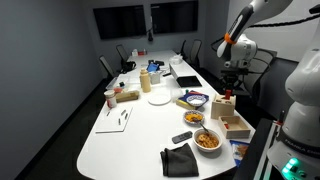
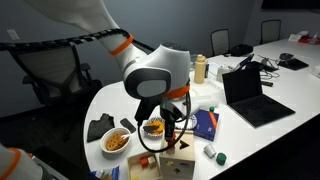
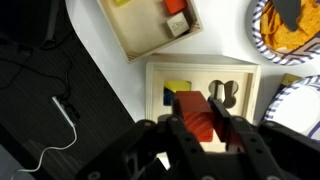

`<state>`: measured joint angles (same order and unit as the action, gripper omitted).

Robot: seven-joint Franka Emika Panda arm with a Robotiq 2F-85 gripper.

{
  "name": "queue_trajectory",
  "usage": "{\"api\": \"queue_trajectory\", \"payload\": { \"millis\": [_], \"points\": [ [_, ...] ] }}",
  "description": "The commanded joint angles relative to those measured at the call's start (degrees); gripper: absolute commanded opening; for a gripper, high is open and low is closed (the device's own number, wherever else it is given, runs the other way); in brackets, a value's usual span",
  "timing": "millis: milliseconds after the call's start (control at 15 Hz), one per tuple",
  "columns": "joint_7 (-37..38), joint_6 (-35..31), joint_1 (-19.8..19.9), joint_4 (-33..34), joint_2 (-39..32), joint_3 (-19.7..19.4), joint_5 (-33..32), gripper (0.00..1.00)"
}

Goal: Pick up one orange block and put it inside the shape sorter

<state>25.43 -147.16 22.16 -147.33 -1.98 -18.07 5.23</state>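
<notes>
Next, my gripper lets go of the orange block in the shape sorter's hole (image 1: 229, 98) (image 3: 170, 97) next to the yellow patch.
In the wrist view my gripper (image 3: 198, 126) is shut on an orange block (image 3: 192, 105). It holds the block just above the top face of the shape sorter (image 3: 250, 78), a pale wooden box with dark cut-out holes and a yellow patch. In both exterior views the gripper (image 1: 231, 88) (image 2: 172, 133) hangs over the shape sorter (image 1: 225, 105) (image 2: 181, 166) near the table's edge. The block itself can be made out there between the fingers.
A shallow wooden tray (image 3: 135, 45) (image 1: 238, 125) with another orange block (image 3: 177, 6) and other small blocks lies beside the sorter. A bowl of orange food (image 3: 290, 30) (image 1: 207, 140) (image 2: 117, 141), plates, a dark cloth (image 1: 180, 158) and laptops (image 2: 250, 95) are on the white table.
</notes>
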Motion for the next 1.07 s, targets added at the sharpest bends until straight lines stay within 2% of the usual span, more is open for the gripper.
{"api": "queue_trajectory", "payload": {
  "millis": [0,467,1000],
  "points": [
    [-3.2,-0.6,-0.8,1.2,-2.0,-1.0,2.3,0.08],
    [-6.3,-0.4,-0.8,1.3,-3.9,-1.1,4.4,0.08],
    [-6.0,-0.2,-0.8,1.2,-4.3,-1.7,4.0,0.08]
  ]
}}
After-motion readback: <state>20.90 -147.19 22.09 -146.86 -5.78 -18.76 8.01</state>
